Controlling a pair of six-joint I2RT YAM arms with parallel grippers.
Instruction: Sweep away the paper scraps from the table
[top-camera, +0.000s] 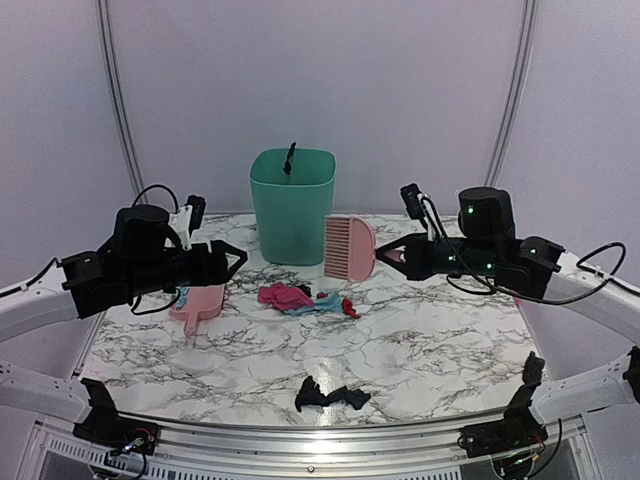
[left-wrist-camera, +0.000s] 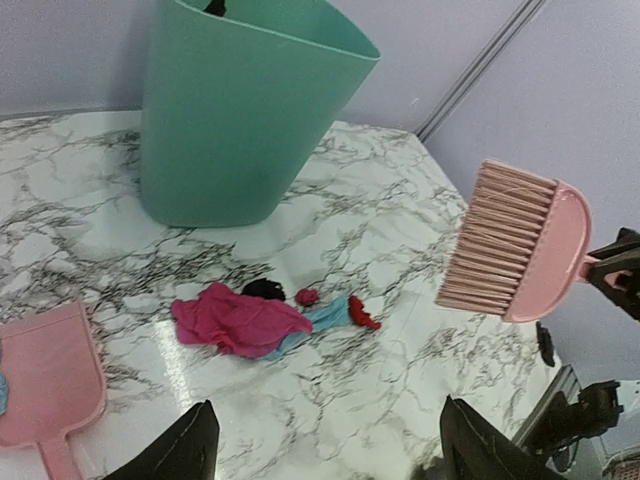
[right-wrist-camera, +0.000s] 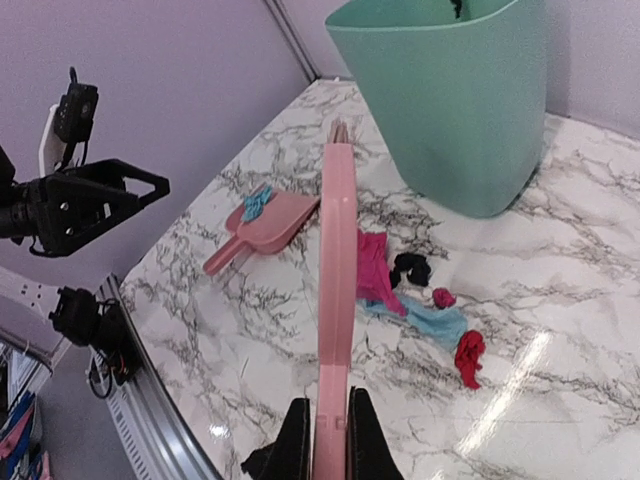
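Next, my left gripper closes on the outer end (top-camera: 191, 329) of the pink dustpan's handle, so the dustpan can collect the paper scraps.
A pile of paper scraps (top-camera: 298, 298), magenta, light blue, red and black, lies mid-table in front of the green bin (top-camera: 291, 203); it also shows in the left wrist view (left-wrist-camera: 245, 318) and the right wrist view (right-wrist-camera: 415, 290). More black scraps (top-camera: 330, 394) lie near the front edge. A blue scrap (right-wrist-camera: 257, 201) sits on the pink dustpan (top-camera: 196, 306). My right gripper (top-camera: 392, 256) is shut on the pink brush (top-camera: 349, 247), held in the air right of the pile. My left gripper (top-camera: 236, 259) is open and empty, above the dustpan.
The white marble table (top-camera: 430, 340) has a metal rail (top-camera: 300, 440) along its curved front edge. The green bin stands at the back centre with something black sticking out of its top. Purple walls close the back.
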